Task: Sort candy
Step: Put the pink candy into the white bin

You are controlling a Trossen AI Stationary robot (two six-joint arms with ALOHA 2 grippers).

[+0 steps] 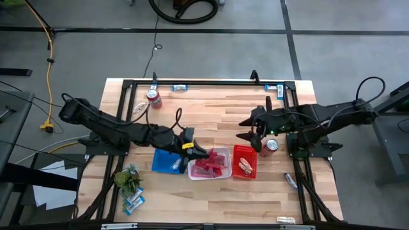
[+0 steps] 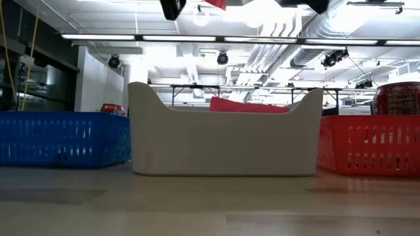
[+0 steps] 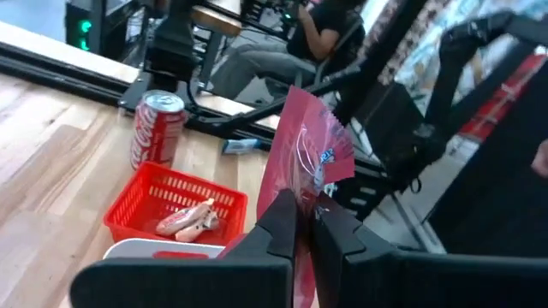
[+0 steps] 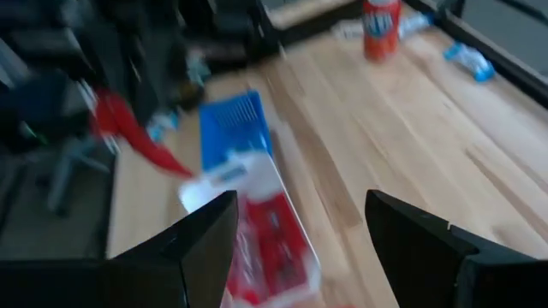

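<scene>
The left gripper needs to release the red packet in the white tray's end nearer the blue tray [image 1: 203,172], among the other packets.
My left gripper [image 1: 203,154] hangs over the left end of the white tray [image 1: 221,172], shut on a red candy packet [image 3: 305,145]. The white tray holds several red-pink packets [image 1: 209,163]. It stands between a blue tray [image 1: 165,161] and a red tray [image 1: 245,153], and the red tray holds a few pale sweets [image 3: 188,221]. My right gripper [image 1: 252,135] hovers open above the red tray's far end, with nothing between its fingers [image 4: 201,248]. In the low view the held packet [image 2: 213,3] shows high above the white tray [image 2: 226,141]. My left gripper pinches one end of the red packet [image 3: 300,201] between its two fingers [image 3: 278,224]. The fingers lie about level and come from the table's left. The packet sticks out past the fingertips, upright and a little crumpled, lifted clear above the white tray.
One soda can [image 1: 153,97] stands at the far left and another [image 1: 271,145] beside the red tray. A small green plant [image 1: 128,179] and blue-white sweets [image 1: 134,203] lie near left. Loose sweets [image 1: 291,181] lie by the right frame. A person sits beyond the table [image 3: 325,34].
</scene>
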